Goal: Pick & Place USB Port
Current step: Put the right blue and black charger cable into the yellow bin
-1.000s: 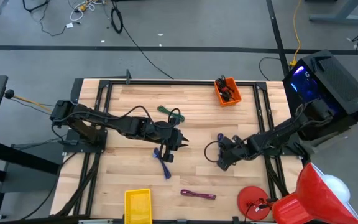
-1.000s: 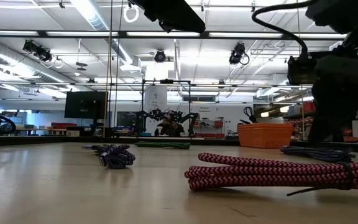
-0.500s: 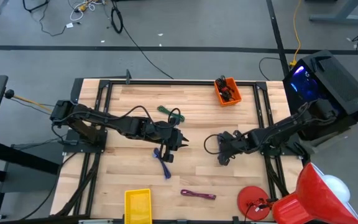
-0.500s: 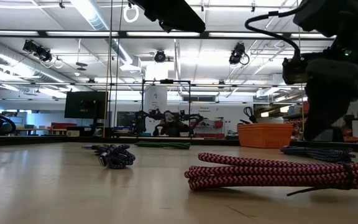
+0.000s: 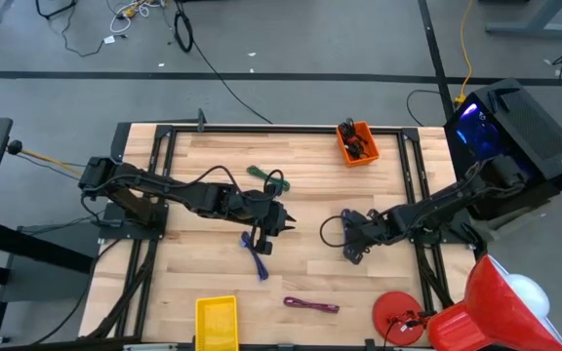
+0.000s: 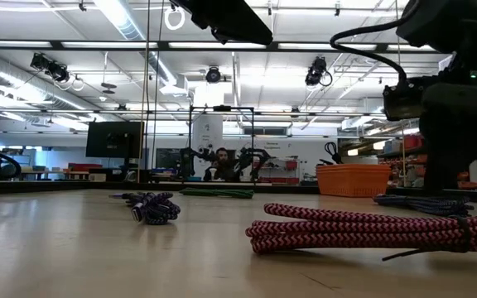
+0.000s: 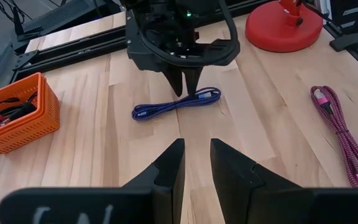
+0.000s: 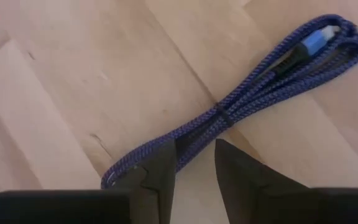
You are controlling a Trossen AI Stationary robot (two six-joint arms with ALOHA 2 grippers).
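Observation:
The blue cable slants across my right fingers; next I align it, open, then grip beside the cable's tie [image 8: 216,122] before lifting.
A blue braided USB cable [image 8: 247,93], tied in a bundle, lies flat on the wooden table right of centre [image 5: 345,215]. My right gripper [image 8: 196,165] points down over the bundle's middle, its fingers a little apart. Seen in the left wrist view, the right gripper's tips [image 7: 184,87] stand just above the cable [image 7: 160,108]. I cannot tell whether they touch it. My left gripper [image 5: 283,224] waits near the table's middle, slightly open and empty [image 7: 195,155], beside a purple-blue cable [image 5: 257,253].
An orange basket [image 5: 356,142] with cables stands at the far right. A green cable [image 5: 269,176] lies left of centre. A magenta cable [image 5: 310,305], a yellow bin [image 5: 217,322] and a red round base [image 5: 398,314] lie along the near edge.
My right gripper has swung a little toward the table's left and far side, then come partly back, and stays over the blue cable. The cable has kept its place.

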